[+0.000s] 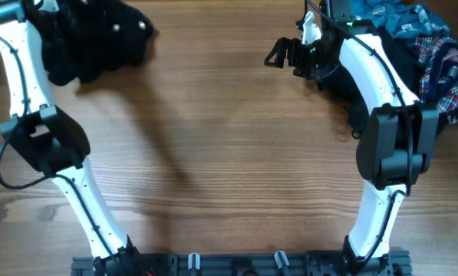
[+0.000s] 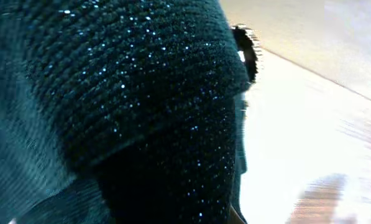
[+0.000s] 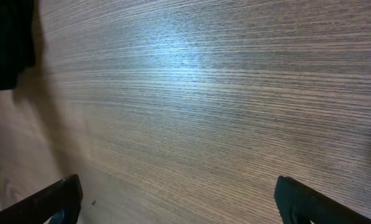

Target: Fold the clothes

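Observation:
Next, my left gripper lets go of the black garment on the wooden table's far corner (image 1: 68, 52), across from the pile of clothes.
A black sparkly knit garment (image 1: 98, 38) lies bunched at the table's far left. It fills the left wrist view (image 2: 123, 106) close to the camera and hides the jaws. My left gripper (image 1: 31, 9) is at the far left corner, buried in this garment and apparently shut on it. My right gripper (image 1: 278, 52) is wide open and empty, hovering over bare wood at the far middle right. Both its fingertips show in the right wrist view (image 3: 179, 202) with only table between them. The black garment's edge shows there too (image 3: 5, 43).
A pile of clothes sits at the far right: a red and blue plaid shirt (image 1: 447, 69), blue fabric (image 1: 390, 19) and a dark garment (image 1: 344, 88) under the right arm. The wooden table (image 1: 229, 153) spans the middle. The arm bases stand at the front edge.

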